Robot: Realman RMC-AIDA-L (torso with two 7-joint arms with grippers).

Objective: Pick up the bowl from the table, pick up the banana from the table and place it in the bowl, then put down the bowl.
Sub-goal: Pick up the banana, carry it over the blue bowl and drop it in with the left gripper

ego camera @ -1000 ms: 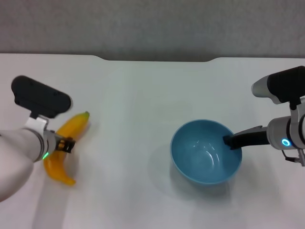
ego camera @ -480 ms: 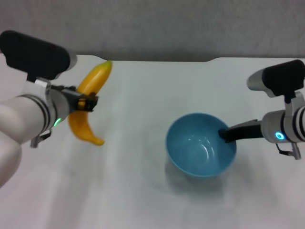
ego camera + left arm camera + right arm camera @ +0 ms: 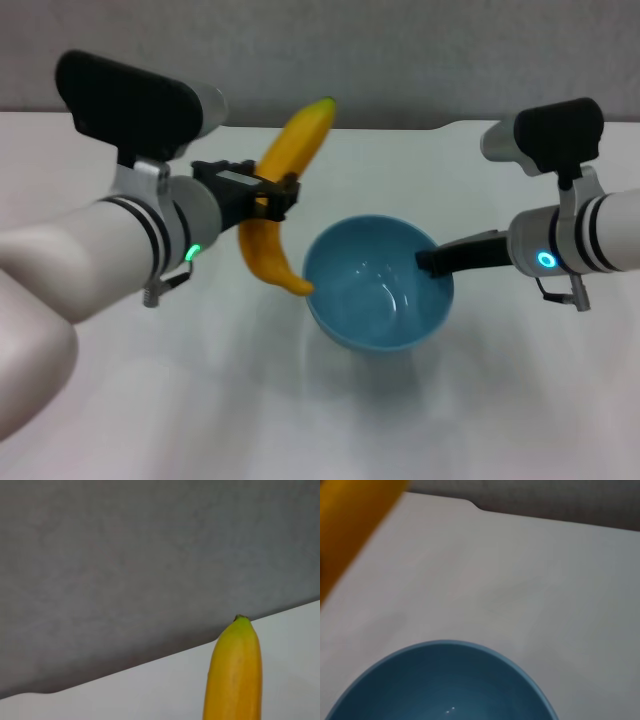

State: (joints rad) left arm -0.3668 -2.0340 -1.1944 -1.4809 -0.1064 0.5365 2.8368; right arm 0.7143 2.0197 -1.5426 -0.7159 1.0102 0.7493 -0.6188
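Observation:
Next, the left gripper releases the yellow banana inside the light-blue bowl, leaning (image 3: 367, 245) against the bowl's far rim. The banana is now in the air beside the bowl.
The light-blue bowl (image 3: 378, 283) hangs above the white table (image 3: 520, 400), held at its right rim by my right gripper (image 3: 432, 262), which is shut on it. My left gripper (image 3: 268, 197) is shut on the middle of the yellow banana (image 3: 284, 190) and holds it in the air just left of the bowl, its lower end beside the bowl's left rim. The banana's tip shows in the left wrist view (image 3: 234, 672). The right wrist view shows the bowl (image 3: 440, 685) and part of the banana (image 3: 350, 525).
The table's far edge has a dark notch (image 3: 400, 127) against a grey wall (image 3: 400, 50). Nothing else lies on the table.
My left gripper has lifted the banana off the table and carried it right, up to the bowl. My right gripper has raised the bowl and moved it left.

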